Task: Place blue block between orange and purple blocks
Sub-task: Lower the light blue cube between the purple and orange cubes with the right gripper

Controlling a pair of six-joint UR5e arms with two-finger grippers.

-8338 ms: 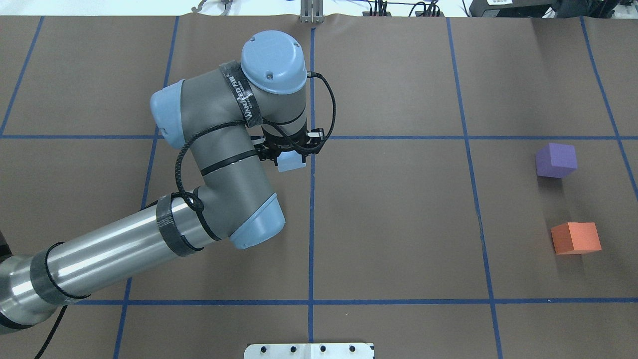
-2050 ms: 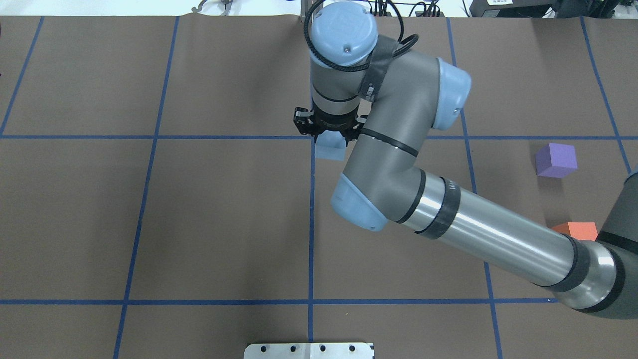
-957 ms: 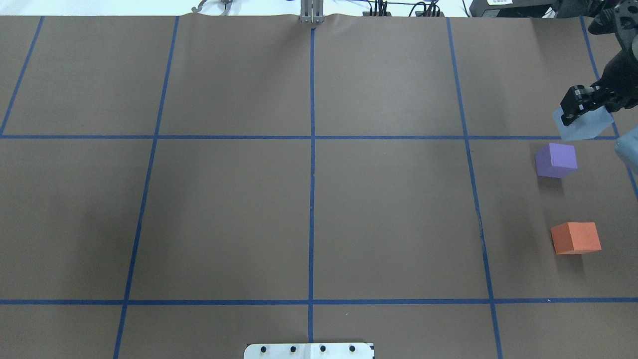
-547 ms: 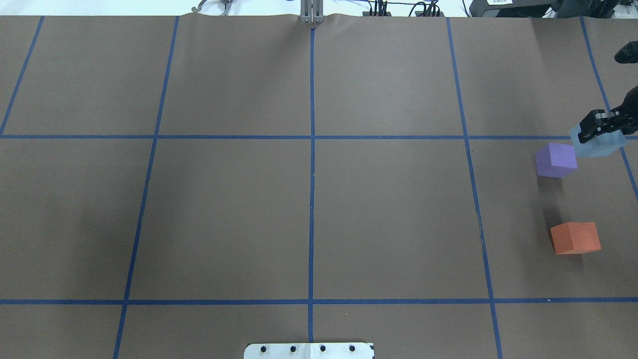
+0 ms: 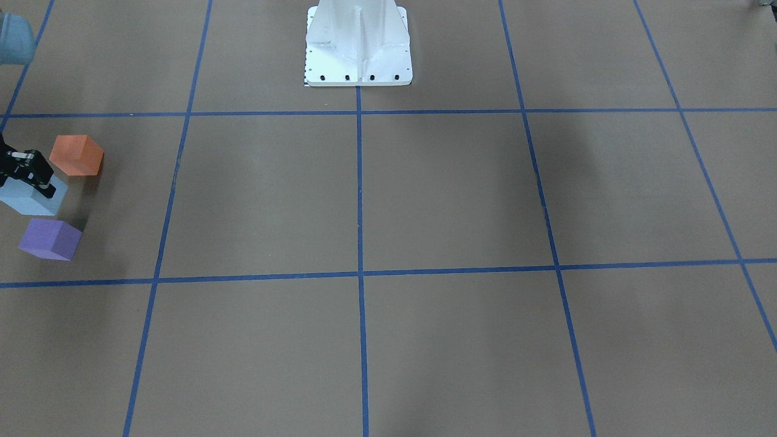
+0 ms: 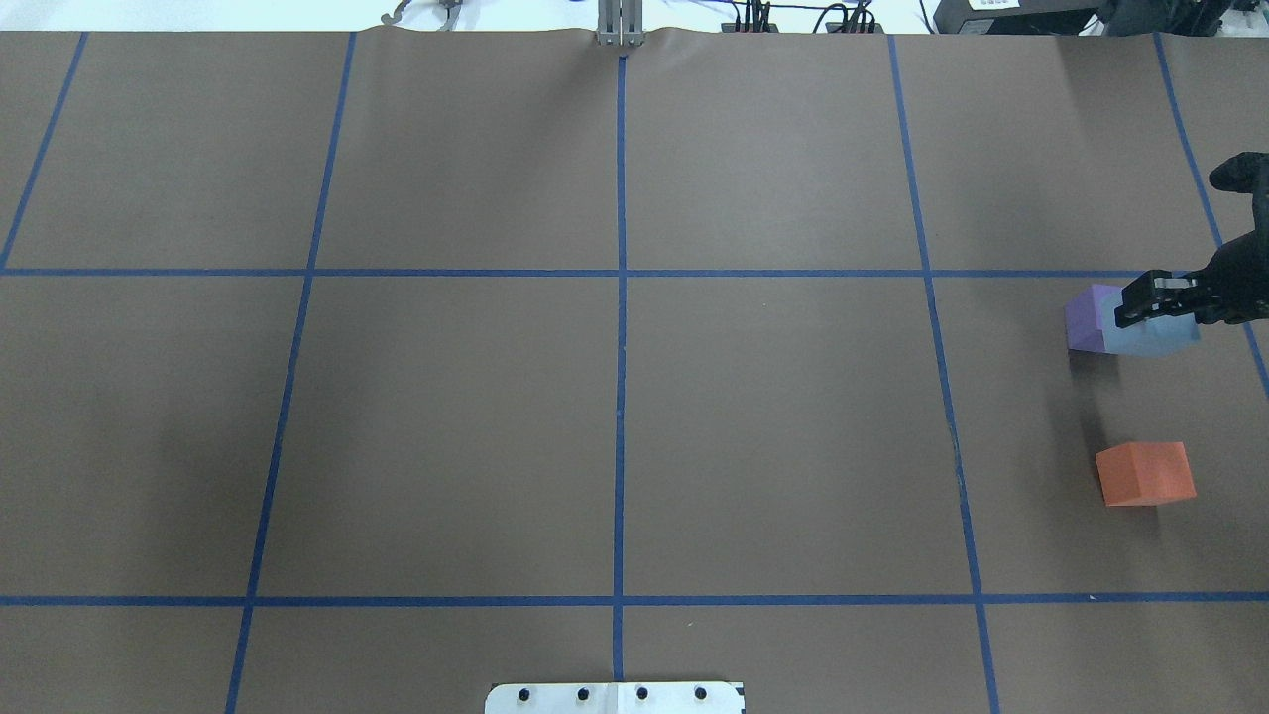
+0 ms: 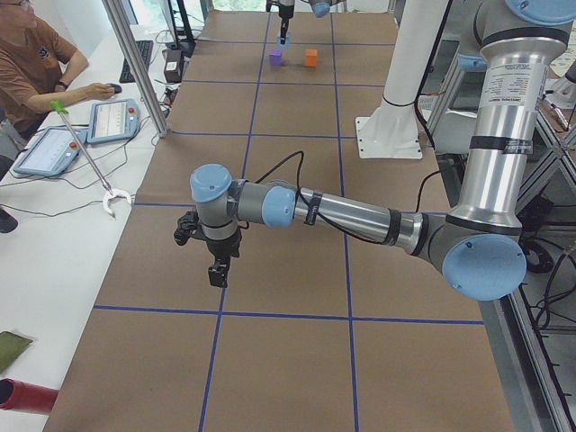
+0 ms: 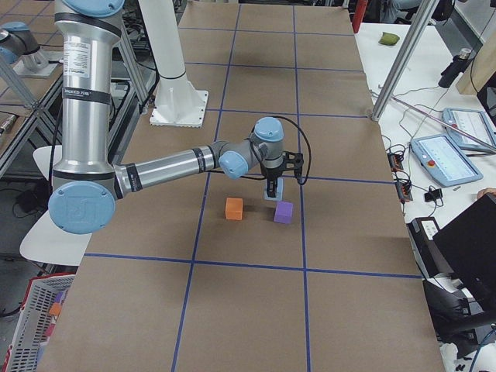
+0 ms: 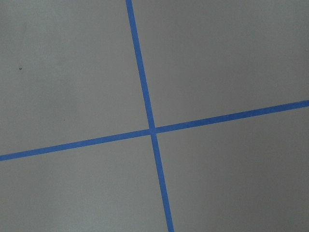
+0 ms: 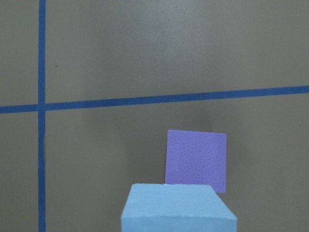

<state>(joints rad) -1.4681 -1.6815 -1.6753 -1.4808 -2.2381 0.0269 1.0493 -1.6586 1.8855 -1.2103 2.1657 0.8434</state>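
Next, my right gripper releases its hold on the blue block, which is held above the table now, on the brown table cover (image 5: pixel 66 201), in between the orange block and the purple block.
My right gripper (image 6: pixel 1158 313) is shut on the light blue block (image 6: pixel 1150 339) and holds it above the table at the right side. In the overhead view the block overlaps the right part of the purple block (image 6: pixel 1088 319); the orange block (image 6: pixel 1145 473) lies nearer. In the front view the gripper (image 5: pixel 25 179) and blue block (image 5: pixel 31 201) hang between the orange block (image 5: pixel 76 155) and purple block (image 5: pixel 48 238), slightly outward. The right wrist view shows the blue block (image 10: pixel 177 208) with the purple block (image 10: pixel 196 159) beyond. My left gripper (image 7: pixel 216 273) hovers over bare table; whether it is open I cannot tell.
The white robot base plate (image 5: pixel 358 54) stands at the table's robot side. Blue tape lines (image 9: pixel 150 129) divide the brown table cover. An operator (image 7: pixel 36 63) sits at a side desk beyond the table's far edge.
The right gripper has carried the blue block from beyond the purple block toward the robot and a little leftward, so it now overlaps the purple block in the overhead view.
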